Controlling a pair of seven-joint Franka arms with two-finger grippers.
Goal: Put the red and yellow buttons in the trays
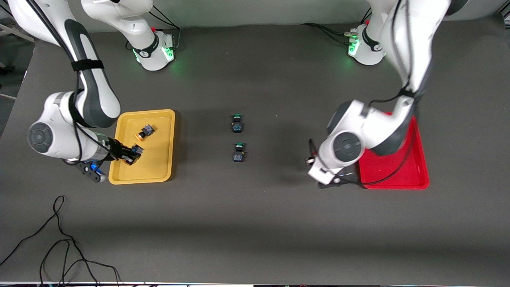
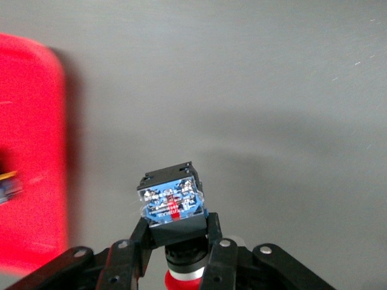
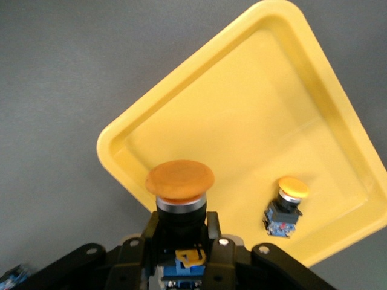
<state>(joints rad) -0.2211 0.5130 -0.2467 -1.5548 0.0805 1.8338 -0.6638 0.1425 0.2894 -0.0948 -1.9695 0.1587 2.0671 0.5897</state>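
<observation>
My left gripper should release the red-capped button in the red tray (image 1: 395,148), beside the small thing there.
My right gripper (image 1: 130,155) is shut on an orange-yellow-capped button (image 3: 180,179) and holds it over the yellow tray (image 1: 159,113), near the corner nearest the front camera at the right arm's end. A second yellow button (image 1: 145,131) lies in that tray; it also shows in the right wrist view (image 3: 285,208). My left gripper (image 2: 176,232) is shut on a red-capped button (image 2: 172,202), cap toward the wrist. It holds it over the table beside the red tray (image 1: 398,171). The left arm covers much of that tray. A blurred small thing (image 2: 6,184) lies in the red tray (image 2: 30,151).
Two green-capped switches (image 1: 237,122) (image 1: 239,152) stand on the grey table between the trays, one nearer the front camera than the other. Loose black cables (image 1: 59,239) lie near the table's front edge at the right arm's end.
</observation>
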